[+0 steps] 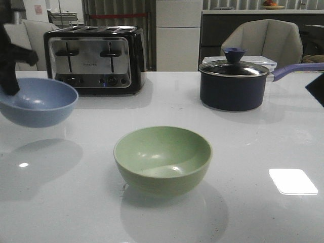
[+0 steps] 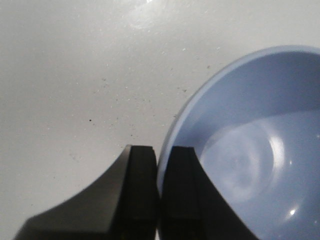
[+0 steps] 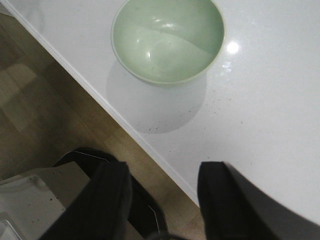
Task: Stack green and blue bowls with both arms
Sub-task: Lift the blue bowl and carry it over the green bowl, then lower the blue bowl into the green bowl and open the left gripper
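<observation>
The blue bowl will leave my left gripper inside the empty green bowl (image 1: 171,145), base nested in the hollow.
The green bowl (image 1: 162,159) stands upright and empty on the white table, near the front middle. It also shows in the right wrist view (image 3: 168,38). The blue bowl (image 1: 38,101) hangs in the air at the far left, above its shadow. My left gripper (image 1: 10,88) is shut on its rim; in the left wrist view the gripper (image 2: 159,167) has one finger inside the blue bowl (image 2: 250,145) and one outside. My right gripper (image 3: 162,187) is open and empty, over the table's front edge, some way from the green bowl. Only a dark corner of that arm (image 1: 316,88) shows in the front view.
A black and chrome toaster (image 1: 93,58) stands at the back left. A dark navy lidded pot (image 1: 234,83) with a purple handle stands at the back right. A chair (image 1: 263,40) is behind the table. The wooden floor (image 3: 45,110) shows past the table's front edge (image 3: 105,107).
</observation>
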### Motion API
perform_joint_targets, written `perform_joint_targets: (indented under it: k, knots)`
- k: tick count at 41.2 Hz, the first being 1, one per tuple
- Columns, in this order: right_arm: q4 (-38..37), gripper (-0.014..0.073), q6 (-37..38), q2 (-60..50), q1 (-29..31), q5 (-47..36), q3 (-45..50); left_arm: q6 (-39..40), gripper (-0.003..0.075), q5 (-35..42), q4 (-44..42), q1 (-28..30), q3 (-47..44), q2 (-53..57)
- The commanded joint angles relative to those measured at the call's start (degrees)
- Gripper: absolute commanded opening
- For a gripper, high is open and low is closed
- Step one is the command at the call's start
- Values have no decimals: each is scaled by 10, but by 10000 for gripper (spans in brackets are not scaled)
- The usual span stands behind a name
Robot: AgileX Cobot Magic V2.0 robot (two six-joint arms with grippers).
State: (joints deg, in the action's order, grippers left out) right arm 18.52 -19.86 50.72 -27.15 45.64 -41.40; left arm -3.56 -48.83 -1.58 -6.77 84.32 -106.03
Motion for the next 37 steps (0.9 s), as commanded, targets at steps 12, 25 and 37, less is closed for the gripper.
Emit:
perform_joint_targets:
  k: [12, 25, 37]
  knots:
    - [5, 434, -4, -7, -1, -25, -16, -135, 97, -38, 209, -108, 23, 150]
    - [5, 434, -4, -7, -1, -25, -16, -148, 97, 44, 223, -226, -48, 145]
    - [5, 434, -4, -7, -1, -25, -16, -147, 97, 103, 238, -254, -80, 83]
